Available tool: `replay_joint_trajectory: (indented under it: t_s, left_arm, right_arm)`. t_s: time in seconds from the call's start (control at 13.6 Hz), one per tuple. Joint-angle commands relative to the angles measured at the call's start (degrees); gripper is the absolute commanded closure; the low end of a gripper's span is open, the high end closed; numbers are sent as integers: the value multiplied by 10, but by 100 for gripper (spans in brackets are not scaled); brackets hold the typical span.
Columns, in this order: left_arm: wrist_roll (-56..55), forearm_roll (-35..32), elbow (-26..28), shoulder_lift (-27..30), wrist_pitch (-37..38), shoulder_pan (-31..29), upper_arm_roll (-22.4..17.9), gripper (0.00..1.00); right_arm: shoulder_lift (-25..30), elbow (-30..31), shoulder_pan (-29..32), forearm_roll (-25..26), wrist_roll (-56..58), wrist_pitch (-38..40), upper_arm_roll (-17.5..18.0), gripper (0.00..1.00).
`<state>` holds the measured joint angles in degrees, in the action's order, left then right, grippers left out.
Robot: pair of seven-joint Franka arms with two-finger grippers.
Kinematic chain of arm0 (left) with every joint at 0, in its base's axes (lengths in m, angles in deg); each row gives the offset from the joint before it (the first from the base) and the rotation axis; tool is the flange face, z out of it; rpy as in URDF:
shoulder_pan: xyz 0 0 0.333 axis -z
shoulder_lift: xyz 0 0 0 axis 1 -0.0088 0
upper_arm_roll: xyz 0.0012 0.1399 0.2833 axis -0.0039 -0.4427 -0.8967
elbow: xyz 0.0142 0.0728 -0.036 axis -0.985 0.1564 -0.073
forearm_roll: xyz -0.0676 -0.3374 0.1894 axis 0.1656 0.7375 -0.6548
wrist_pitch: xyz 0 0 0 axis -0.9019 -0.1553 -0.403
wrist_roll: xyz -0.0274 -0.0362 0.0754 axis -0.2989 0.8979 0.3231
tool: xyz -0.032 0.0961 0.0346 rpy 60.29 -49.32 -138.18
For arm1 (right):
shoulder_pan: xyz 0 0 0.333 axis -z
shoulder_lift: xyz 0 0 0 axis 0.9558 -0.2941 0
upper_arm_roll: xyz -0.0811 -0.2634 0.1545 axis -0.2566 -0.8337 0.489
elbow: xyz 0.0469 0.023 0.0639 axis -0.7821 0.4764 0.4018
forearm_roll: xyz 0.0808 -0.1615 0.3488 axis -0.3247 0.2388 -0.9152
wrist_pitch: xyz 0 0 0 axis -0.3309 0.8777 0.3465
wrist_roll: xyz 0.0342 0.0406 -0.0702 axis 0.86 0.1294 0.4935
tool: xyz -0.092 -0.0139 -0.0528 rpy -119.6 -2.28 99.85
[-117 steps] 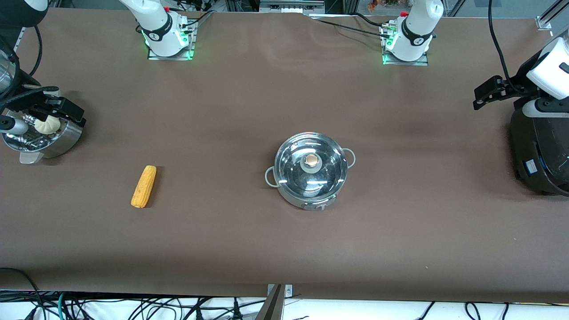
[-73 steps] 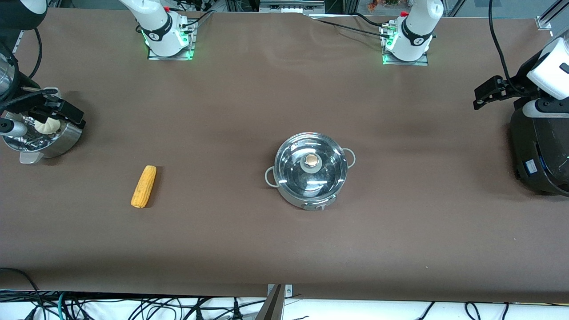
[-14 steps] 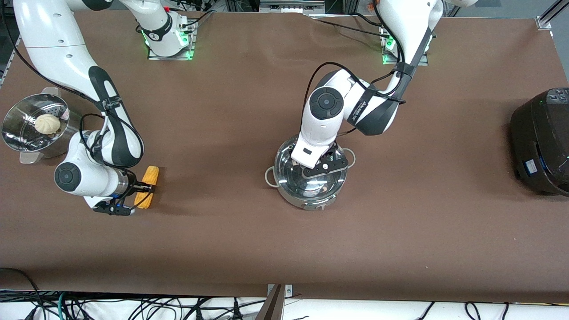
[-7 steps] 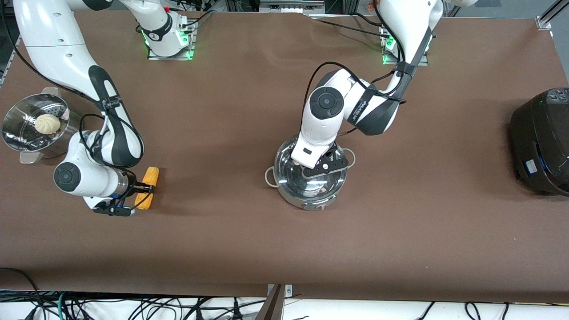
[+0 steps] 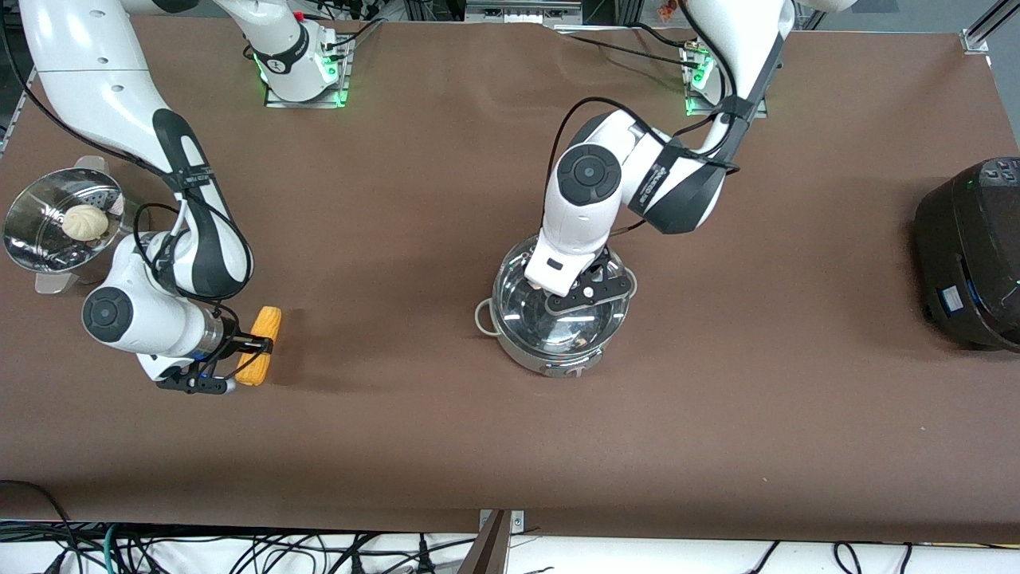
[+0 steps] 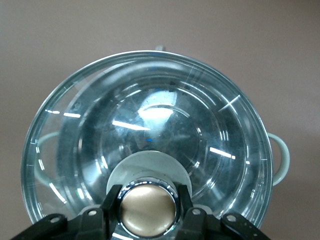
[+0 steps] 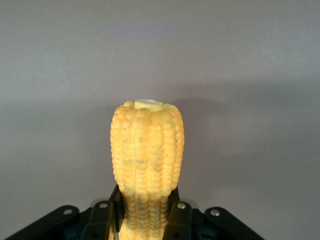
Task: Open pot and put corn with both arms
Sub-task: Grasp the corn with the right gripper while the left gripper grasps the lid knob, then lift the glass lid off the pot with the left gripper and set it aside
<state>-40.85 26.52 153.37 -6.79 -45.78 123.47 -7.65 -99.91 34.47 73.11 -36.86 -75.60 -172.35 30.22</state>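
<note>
Next, I let go of the glass lid with my left gripper on the brown table (image 5: 752,312), between the steel pot and the black cooker. The lid is still over the steel pot.
The steel pot (image 5: 558,363) stands mid-table, its glass lid (image 5: 594,323) over it. My left gripper (image 5: 575,298) is above the pot's middle, shut on the lid's copper knob (image 6: 149,211), with one finger (image 6: 112,207) on each side. The lid (image 6: 150,115) looks raised a little off the rim, and the pot's grey handle (image 6: 281,155) shows beneath it. The yellow corn (image 5: 260,355) is toward the right arm's end of the table. My right gripper (image 5: 249,351) is shut on the corn (image 7: 147,150) at its lower half and holds it just above the brown table.
A steel steamer (image 5: 28,239) with a white bun (image 5: 85,222) stands at the right arm's end of the table, close to that arm's elbow. A big black cooker (image 5: 968,263) sits at the left arm's end.
Both grippers have closed, the left on the lid knob and the right on the corn. Both wrists have come down a lot, and the corn has shifted a little with the right gripper.
</note>
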Motion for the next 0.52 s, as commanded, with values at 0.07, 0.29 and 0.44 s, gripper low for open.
replay_joint_trajectory:
  t_s: [0.07,0.29,0.44]
  left_arm:
    - [82,-4,25,57,20,-40,-3,100]
    - [191,20,74,106,19,-99,-4,100]
    - [280,23,135,151,13,-134,-18,100]
  right_arm:
    - [37,-6,1,-7,7,35,6,64]
    - [50,-67,1,-9,0,119,31,62]
    - [50,-111,1,-8,-14,170,55,62]
